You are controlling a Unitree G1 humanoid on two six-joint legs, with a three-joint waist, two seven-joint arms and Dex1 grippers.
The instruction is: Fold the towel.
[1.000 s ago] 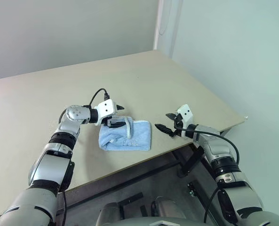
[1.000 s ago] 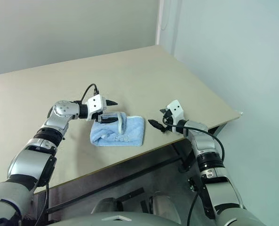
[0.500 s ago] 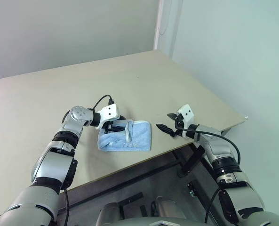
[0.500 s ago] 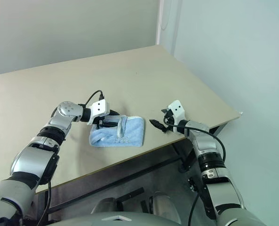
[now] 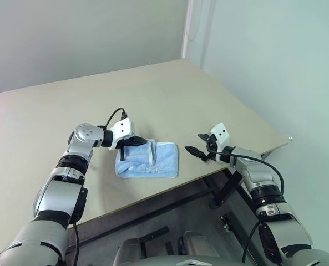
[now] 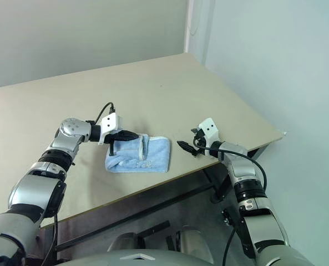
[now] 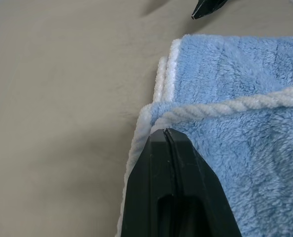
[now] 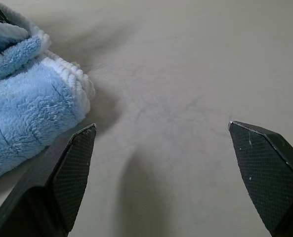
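My shut left gripper is at the far end of the towel flap's white edge; it should open, take the flap's near end (image 5: 151, 162) and pull the flap across.
The light blue towel (image 5: 156, 161) lies bunched and partly folded on the beige table (image 5: 208, 105), near its front edge, with a white-edged flap (image 5: 151, 151) standing up across it. My left gripper (image 5: 142, 141) is shut, its tips (image 7: 167, 133) resting over the towel's (image 7: 245, 98) white corded edge on the left side; no cloth shows between the fingers. My right gripper (image 5: 193, 143) hovers open just right of the towel, apart from it, with bare table between its fingers (image 8: 74, 163). The towel's rolled right edge (image 8: 32, 94) lies beside that gripper.
The table's front edge (image 5: 197, 174) runs close in front of the towel and under my right arm. A pale wall corner (image 5: 195, 33) stands beyond the far end of the table.
My left gripper has gone from open to shut at the towel's left edge. The right gripper has stayed still and open.
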